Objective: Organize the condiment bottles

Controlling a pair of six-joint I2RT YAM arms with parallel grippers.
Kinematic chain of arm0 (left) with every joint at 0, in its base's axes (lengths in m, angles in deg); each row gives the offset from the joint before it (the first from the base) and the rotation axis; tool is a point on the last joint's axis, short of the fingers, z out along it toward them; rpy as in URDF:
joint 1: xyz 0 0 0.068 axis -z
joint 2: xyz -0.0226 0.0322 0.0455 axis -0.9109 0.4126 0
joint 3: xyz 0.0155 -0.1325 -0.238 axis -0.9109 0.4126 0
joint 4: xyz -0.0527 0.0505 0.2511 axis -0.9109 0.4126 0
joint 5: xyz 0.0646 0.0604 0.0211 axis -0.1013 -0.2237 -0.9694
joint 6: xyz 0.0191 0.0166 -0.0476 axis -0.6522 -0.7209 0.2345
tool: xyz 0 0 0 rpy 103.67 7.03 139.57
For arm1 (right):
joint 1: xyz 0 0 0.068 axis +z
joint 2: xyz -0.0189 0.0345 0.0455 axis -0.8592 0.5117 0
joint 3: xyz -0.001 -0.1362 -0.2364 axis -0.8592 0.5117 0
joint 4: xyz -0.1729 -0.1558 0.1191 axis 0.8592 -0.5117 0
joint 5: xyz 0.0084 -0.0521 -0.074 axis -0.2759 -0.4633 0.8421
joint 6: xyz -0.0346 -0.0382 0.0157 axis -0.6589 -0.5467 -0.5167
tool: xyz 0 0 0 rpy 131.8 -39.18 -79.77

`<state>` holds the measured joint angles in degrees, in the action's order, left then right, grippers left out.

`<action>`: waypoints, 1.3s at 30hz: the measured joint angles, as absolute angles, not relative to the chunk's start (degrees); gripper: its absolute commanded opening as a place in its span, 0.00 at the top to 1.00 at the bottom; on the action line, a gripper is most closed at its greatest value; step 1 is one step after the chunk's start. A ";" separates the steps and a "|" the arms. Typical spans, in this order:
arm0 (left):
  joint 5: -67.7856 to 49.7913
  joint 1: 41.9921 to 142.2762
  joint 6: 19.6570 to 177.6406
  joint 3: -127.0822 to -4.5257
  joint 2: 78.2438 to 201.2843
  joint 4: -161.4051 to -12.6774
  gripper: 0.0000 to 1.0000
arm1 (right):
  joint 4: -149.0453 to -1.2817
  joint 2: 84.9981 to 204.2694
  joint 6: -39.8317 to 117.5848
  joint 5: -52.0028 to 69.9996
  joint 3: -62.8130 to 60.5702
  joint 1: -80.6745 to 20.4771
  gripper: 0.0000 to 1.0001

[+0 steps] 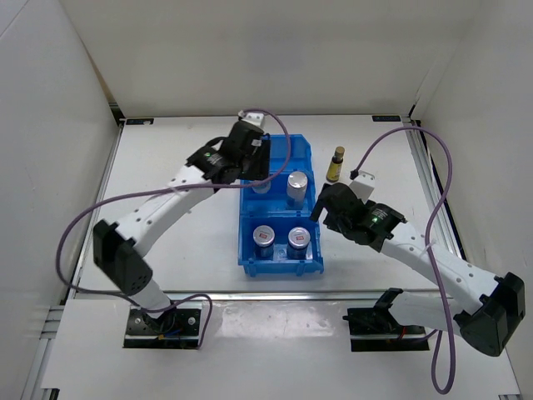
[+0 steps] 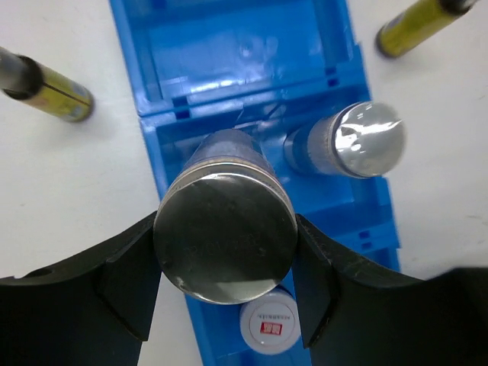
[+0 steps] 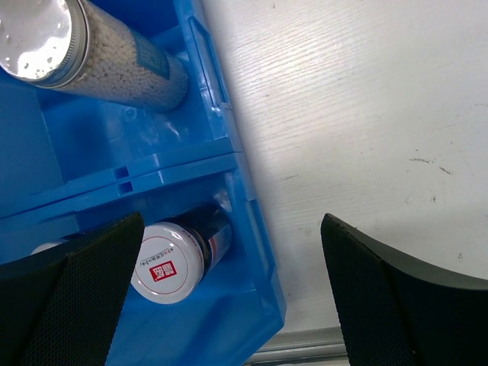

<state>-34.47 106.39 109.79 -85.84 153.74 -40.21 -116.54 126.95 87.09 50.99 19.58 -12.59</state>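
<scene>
The amber bottle stands on its side of the blue bin, so next my right gripper goes to the amber bottle's cap (image 1: 339, 152) and closes there to take it.
My left gripper (image 1: 256, 171) (image 2: 226, 255) is shut on a silver-lidded shaker (image 2: 225, 229) whose lower end reaches into the middle compartment of the blue bin (image 1: 312, 158). A second shaker (image 1: 297, 185) (image 2: 347, 145) (image 3: 91, 53) stands in that compartment. Two squat jars with red marks (image 1: 264, 237) (image 1: 299, 239) sit in the near compartment; one shows in each wrist view (image 2: 268, 328) (image 3: 171, 259). One amber bottle (image 1: 336, 164) (image 2: 418, 24) stands on the table right of the bin. Another amber bottle (image 2: 46, 85) lies left of the bin, hidden by the arm in the top view. My right gripper (image 1: 323, 210) (image 3: 229, 293) is open over the bin's near right edge.
The bin's right wall (image 3: 229, 145) runs between my right fingers. White walls enclose the table (image 1: 166, 158) on three sides. A metal rail (image 1: 275, 293) runs along the near edge, behind the arm bases.
</scene>
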 measured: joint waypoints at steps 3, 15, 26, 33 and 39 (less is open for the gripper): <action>-32.88 106.39 109.85 -84.96 159.95 -40.49 0.81 | -116.54 126.69 87.31 51.05 19.64 -12.59 0.00; -29.84 105.95 111.54 -81.23 163.82 -42.92 0.62 | -116.54 126.69 87.41 51.05 19.66 -12.59 0.00; -26.67 105.18 111.80 -81.95 167.03 -44.27 0.10 | -116.57 126.84 87.35 51.05 19.66 -12.66 0.00; -28.61 104.49 110.25 -87.32 164.93 -41.08 0.00 | -116.85 129.05 86.91 51.01 19.44 -12.70 0.00; -35.78 101.23 106.49 -80.46 145.20 -39.68 0.00 | -119.80 130.01 78.91 50.18 12.60 -16.35 0.01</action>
